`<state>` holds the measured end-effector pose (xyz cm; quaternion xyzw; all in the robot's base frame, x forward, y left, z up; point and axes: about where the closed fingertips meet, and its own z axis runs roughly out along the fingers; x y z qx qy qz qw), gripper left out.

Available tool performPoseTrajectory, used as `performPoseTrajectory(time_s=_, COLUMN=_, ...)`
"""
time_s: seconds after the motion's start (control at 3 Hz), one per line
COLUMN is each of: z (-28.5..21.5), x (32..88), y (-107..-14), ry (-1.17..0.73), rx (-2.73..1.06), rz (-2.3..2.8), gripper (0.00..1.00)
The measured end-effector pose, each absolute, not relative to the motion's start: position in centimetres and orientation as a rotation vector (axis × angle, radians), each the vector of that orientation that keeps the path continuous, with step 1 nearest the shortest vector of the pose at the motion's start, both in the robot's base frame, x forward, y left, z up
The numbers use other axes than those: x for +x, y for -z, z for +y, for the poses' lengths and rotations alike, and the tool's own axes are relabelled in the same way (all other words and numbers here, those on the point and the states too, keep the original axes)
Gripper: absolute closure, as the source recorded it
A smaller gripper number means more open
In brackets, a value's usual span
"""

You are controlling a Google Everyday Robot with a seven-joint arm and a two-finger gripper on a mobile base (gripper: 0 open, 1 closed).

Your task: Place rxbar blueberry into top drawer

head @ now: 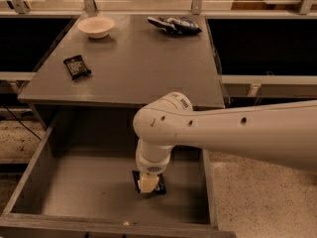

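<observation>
Next, my gripper sets the rxbar blueberry down on the top drawer's bottom, close to its front panel (pixel 142 190).
The top drawer (pixel 79 187) stands pulled out below the grey cabinet top (pixel 138 68). My gripper (pixel 147 183) reaches straight down into the drawer, right of its middle and close to the floor. The rxbar blueberry (pixel 161 188) shows as a small dark bar right under the gripper, its edges sticking out on both sides. It sits at or just above the drawer floor; I cannot tell whether it rests there. My white arm (pixel 223 133) comes in from the right and hides the drawer's right rear part.
On the cabinet top lie a black packet (pixel 77 66) at the left, a white bowl (pixel 96 26) at the back left and a blue-and-white bag (pixel 174 24) at the back. Speckled floor (pixel 257 197) lies to the right of the drawer.
</observation>
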<state>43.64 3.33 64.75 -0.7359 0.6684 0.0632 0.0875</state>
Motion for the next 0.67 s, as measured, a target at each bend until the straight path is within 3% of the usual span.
performPoseTrajectory(time_s=0.33, z=3.50, x=44.09, y=-63.82, ry=0.028, rx=-2.212, rz=2.053, gripper=1.00)
performPoseTrajectory(time_s=0.67, z=3.78, x=43.76, y=-63.50, ry=0.017, rx=-2.222, rz=2.045, gripper=1.00)
